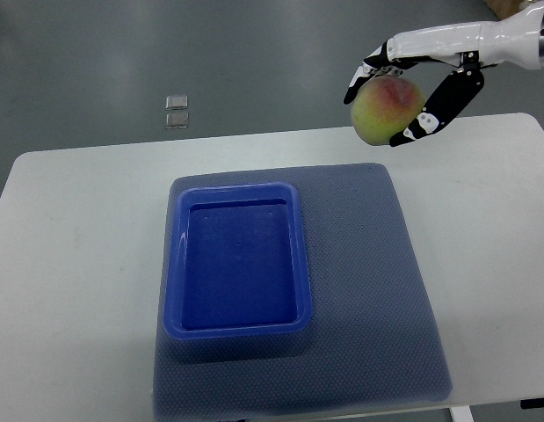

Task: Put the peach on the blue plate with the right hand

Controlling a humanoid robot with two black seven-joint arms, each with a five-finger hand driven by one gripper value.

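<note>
I will release the peach from my right gripper inside the far half of the blue plate (246, 232), halfway between its sides.
A yellow-green peach (383, 109) with a red blush hangs in the air at the upper right, above the table's far edge. My right hand (393, 98) is shut on it, with black-and-white fingers (440, 105) wrapped round both sides; the white arm comes in from the top right corner. The blue plate (174, 264), a rectangular tray with a raised rim, sits empty on a blue-grey mat (377, 290), well to the lower left of the peach. The left arm is out of view.
The white table (69, 264) spreads left and right of the mat. On the grey floor beyond the table lie two small clear squares (176, 111).
</note>
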